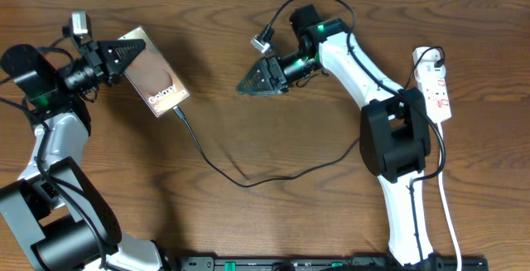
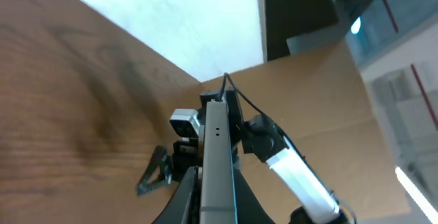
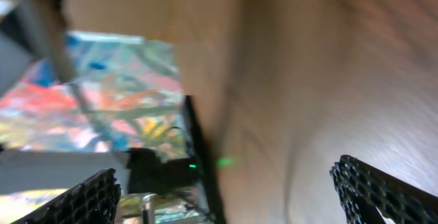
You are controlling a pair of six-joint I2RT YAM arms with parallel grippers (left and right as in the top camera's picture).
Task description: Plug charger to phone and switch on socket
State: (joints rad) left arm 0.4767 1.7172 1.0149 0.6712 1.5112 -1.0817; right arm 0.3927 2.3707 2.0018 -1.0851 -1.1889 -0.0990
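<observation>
My left gripper should put the phone, now tilted over the table, down on the bare table [image 1: 196,123] with the charger cable still plugged into it.
My left gripper [image 1: 122,55] is shut on the top end of the phone [image 1: 154,79], a dark slab with a brownish face and white lettering, tilted over the table at the far left. In the left wrist view the phone [image 2: 217,162] stands edge-on between the fingers. The charger cable [image 1: 240,182] meets the phone's lower end [image 1: 177,110] and appears plugged in; it loops across the table toward the right arm. The white socket strip [image 1: 436,84] lies at the far right. My right gripper [image 1: 262,80] hovers open mid-table, its fingers [image 3: 383,190] wide apart with nothing between them.
The right arm's black elbow [image 1: 396,134] is beside the socket strip, whose white cord [image 1: 447,213] runs down to the front edge. The left arm's elbow and links fill the near left corner. A white wall [image 2: 328,101] rises behind the table.
</observation>
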